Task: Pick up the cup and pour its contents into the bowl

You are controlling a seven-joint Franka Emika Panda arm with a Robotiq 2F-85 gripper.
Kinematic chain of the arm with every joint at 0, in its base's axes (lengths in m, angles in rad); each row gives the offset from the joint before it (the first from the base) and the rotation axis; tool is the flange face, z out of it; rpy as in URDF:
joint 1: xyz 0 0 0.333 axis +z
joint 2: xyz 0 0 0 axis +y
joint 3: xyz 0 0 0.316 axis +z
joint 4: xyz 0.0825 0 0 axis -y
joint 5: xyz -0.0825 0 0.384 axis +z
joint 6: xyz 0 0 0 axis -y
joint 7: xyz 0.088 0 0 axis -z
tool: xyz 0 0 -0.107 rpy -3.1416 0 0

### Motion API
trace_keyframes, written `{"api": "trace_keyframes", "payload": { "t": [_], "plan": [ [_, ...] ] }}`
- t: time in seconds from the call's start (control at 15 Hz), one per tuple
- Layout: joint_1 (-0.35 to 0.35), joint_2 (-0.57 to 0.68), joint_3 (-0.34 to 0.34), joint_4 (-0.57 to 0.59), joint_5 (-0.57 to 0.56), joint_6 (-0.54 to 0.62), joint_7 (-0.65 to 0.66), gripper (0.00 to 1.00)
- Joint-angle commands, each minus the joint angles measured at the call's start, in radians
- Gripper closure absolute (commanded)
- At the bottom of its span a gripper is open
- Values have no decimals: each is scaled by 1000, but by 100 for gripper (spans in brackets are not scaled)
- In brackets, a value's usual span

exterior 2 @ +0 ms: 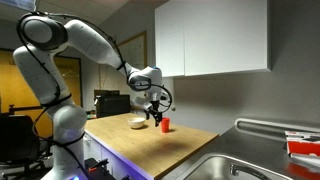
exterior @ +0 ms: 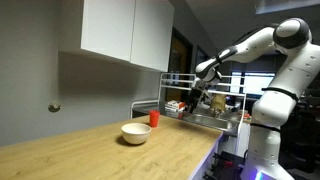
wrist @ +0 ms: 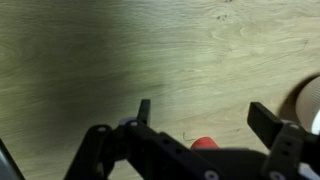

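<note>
My gripper needs to go next to the small red cup beside the white bowl and close on the cup's rim [exterior: 155, 111].
The small red cup [exterior: 154, 118] stands upright on the wooden counter, beside the white bowl [exterior: 136, 133]. Both show in both exterior views, the cup [exterior 2: 166, 125] and the bowl [exterior 2: 138, 122] near the counter's far end. My gripper [exterior: 192, 102] hangs above the counter near the cup, apart from it; it also shows in an exterior view [exterior 2: 155, 104]. In the wrist view the gripper [wrist: 205, 118] is open and empty, with the cup's red top [wrist: 204, 143] peeking out behind its body and the bowl's edge [wrist: 308, 104] at the right.
A wooden counter [exterior: 100, 150] runs under white wall cabinets [exterior: 125, 30]. A steel sink [exterior 2: 235, 165] and a dish rack [exterior: 210, 100] lie at one end. The counter's front edge drops off beside the robot base.
</note>
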Motion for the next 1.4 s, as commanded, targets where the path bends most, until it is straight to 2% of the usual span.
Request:
{"api": "trace_keyframes", "payload": {
  "t": [0.0, 0.6, 1.07, 1.33],
  "plan": [
    [-33, 6, 32, 2, 18, -4, -13, 0],
    [-33, 5, 32, 2, 17, -4, -13, 0],
    [-18, 115, 55, 66, 81, 51, -12, 0],
    [-1, 206, 96, 140, 145, 106, -12, 0]
  ]
}}
